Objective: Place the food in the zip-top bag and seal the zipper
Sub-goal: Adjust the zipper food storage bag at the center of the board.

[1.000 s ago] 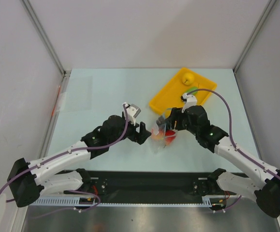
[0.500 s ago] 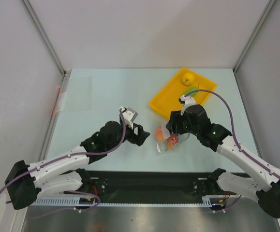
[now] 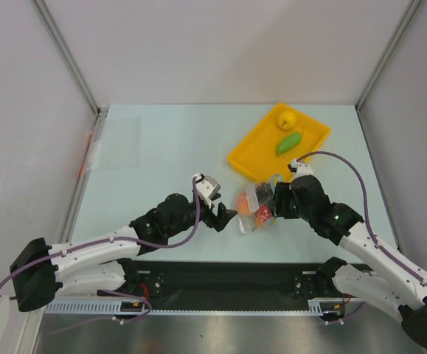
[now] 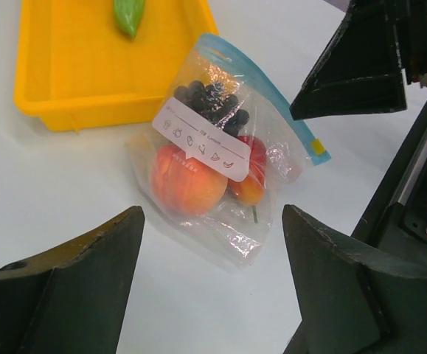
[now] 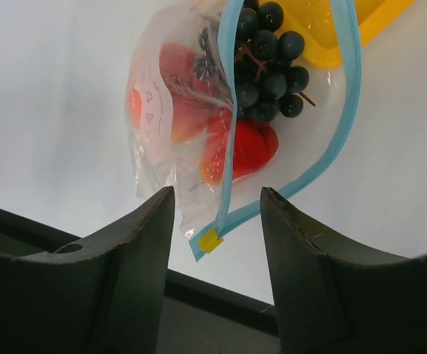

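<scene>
Next, my left gripper goes to the slider corner (image 3: 273, 217) (image 4: 316, 147) of the clear zip-top bag and closes there, at the teal zipper's end.
The clear zip-top bag (image 3: 255, 209) lies on the table in front of the yellow tray. It holds a peach-orange fruit (image 4: 186, 181), a red fruit (image 5: 247, 150) and a black grape bunch (image 5: 269, 55). Its teal zipper (image 5: 344, 110) gapes open in a loop, with a yellow slider (image 5: 211, 240) at the near corner. My left gripper (image 3: 226, 214) is open and empty just left of the bag; the bag's bottom edge lies ahead of it (image 4: 213, 280). My right gripper (image 3: 273, 203) is open at the bag's right side, its jaws (image 5: 217, 203) either side of the slider corner.
The yellow tray (image 3: 251, 151) stands behind the bag and holds a yellow fruit (image 3: 287, 118) and a green fruit (image 3: 289, 142). The black base rail (image 3: 228, 276) runs along the near table edge. White walls enclose the table.
The bag, earlier held up between both grippers, now lies on the table. My right gripper has drawn back to the right, uncovering the green fruit. My left gripper backed off, then moved right toward the bag.
</scene>
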Available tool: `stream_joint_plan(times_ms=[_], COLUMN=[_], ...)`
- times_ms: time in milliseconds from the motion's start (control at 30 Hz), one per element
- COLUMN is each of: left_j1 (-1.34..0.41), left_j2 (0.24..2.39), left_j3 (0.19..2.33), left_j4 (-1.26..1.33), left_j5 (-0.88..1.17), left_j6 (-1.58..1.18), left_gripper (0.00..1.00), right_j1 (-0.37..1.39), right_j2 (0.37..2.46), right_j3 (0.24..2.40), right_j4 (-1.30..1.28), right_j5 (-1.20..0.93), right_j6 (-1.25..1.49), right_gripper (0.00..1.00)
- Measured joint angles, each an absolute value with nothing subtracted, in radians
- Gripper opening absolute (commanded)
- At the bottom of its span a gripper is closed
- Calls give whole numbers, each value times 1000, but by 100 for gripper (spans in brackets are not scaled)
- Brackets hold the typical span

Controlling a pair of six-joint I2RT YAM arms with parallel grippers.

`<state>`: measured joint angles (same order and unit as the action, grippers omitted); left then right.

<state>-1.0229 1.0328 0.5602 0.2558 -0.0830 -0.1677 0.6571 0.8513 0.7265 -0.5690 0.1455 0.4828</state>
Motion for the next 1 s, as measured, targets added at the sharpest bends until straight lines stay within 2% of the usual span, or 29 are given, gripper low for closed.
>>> stream_joint_plan(times_ms=[33,200,300,333,400,433,533,667,1000], left_j1=[-1024,-1039,-1056,-1062,-1077,-1085,-1118,-1174,-1271], left_j2=[1028,1022,1024,1024,1028,1029,1042,1102,1300], left_j3=[553,527,511,504,478,460,404,368,368], left_j4=[268,323,369,387,444,476,575,677,822], left_j5=[-79,-71,-68,-67,-60,-53,-45,-41,-49], left_j6=[-163,-136,-115,-110,-86,-73,-17,94,388], left_gripper=[81,80,82,82,81,81,77,70,61], right_j1=[657,656,650,649,647,646,646,644,644], right_j2=[853,895,941,954,970,973,973,973,966], right_j3=[725,725,721,719,717,717,718,735,768], right_j4=[-571,-563,-552,-547,-544,-542,-533,-533,-478], right_j5=[150,152,148,144,139,133,114,72,-82], right_j6=[487,501,504,505,506,508,515,524,623], right_gripper=[50,49,43,35,24,14,0,0,0])
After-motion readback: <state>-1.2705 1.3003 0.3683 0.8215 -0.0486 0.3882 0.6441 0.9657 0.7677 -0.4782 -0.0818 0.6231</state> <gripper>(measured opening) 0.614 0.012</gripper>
